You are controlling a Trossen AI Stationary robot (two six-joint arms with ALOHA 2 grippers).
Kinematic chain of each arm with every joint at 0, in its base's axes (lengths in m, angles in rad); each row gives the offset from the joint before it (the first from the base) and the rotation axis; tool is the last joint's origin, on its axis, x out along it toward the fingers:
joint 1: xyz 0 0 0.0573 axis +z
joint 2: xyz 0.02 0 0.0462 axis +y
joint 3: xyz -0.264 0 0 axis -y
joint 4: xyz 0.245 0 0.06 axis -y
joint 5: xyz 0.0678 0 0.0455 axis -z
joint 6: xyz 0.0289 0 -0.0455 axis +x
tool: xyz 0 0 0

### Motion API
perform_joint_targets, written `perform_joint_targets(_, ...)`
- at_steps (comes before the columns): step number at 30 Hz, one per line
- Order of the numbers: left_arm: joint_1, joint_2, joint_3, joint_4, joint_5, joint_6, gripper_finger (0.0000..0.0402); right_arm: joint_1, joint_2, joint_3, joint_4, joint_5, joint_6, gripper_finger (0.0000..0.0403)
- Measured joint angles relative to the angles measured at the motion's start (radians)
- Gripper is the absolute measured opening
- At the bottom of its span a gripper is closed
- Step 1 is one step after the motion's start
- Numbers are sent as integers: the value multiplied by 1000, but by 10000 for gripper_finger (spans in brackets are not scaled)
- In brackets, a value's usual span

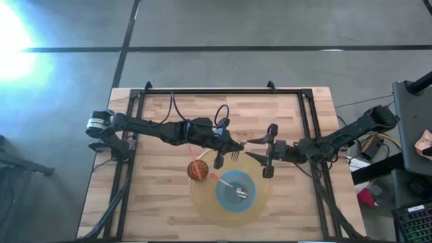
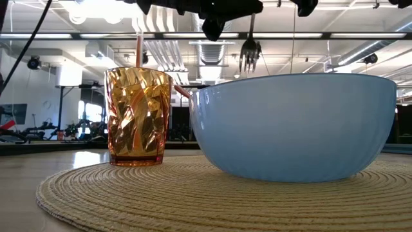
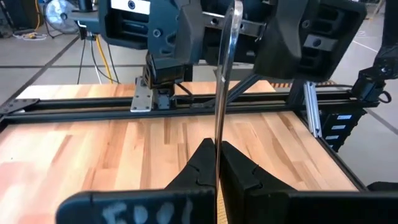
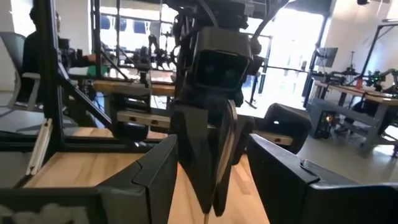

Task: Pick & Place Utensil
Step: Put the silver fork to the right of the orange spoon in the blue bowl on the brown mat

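Next, I turn my right gripper in line with the fork's handle, which slants between its open fingers, and pinch the fork's handle (image 1: 241, 143) before my left gripper opens.
A metal fork (image 1: 237, 152) is up in the air over the table's middle, held by my left gripper (image 1: 233, 145), which is shut on it. In the left wrist view the fork's handle (image 3: 225, 74) runs up from the fingers in front of my right gripper. The low view shows the tines (image 2: 250, 51) pointing down. My right gripper (image 1: 270, 150) is open; its fingers stand on either side of the handle's free end without touching it. An amber cup (image 1: 197, 169) and a blue bowl (image 1: 236, 191) stand on a round woven mat (image 1: 202, 202). My left gripper pinches the fork's handle (image 3: 217, 134) between its two fingertips (image 3: 202, 163). The fingers come level from the table's left and lie across the handle. The fork is lifted clear, its handle reaching up past the fingertips.
The cup (image 2: 138, 116) holds an orange straw. The bowl (image 2: 293, 125) has a metal utensil (image 1: 241, 193) in it. A black frame (image 1: 202, 92) runs round the table's far and side edges. Bare wood lies near the left and right of the mat.
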Motion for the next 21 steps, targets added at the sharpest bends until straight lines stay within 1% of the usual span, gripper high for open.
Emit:
perform_joint_targets(9, 0, 9, 0, 4, 0, 1, 1, -17, 49, 0, 37, -5, 28, 187)
perform_joint_targets(12, 0, 10, 0, 4, 1, 1, 2, -23, 63, 0, 45, -11, 39, 179)
perform_joint_targets(16, 0, 10, 0, 4, 1, 1, 2, -41, 80, 0, 53, -14, 59, 156)
perform_joint_targets(21, 0, 10, 0, 4, 1, 7, 2, -46, 83, 0, 58, -14, 65, 102)
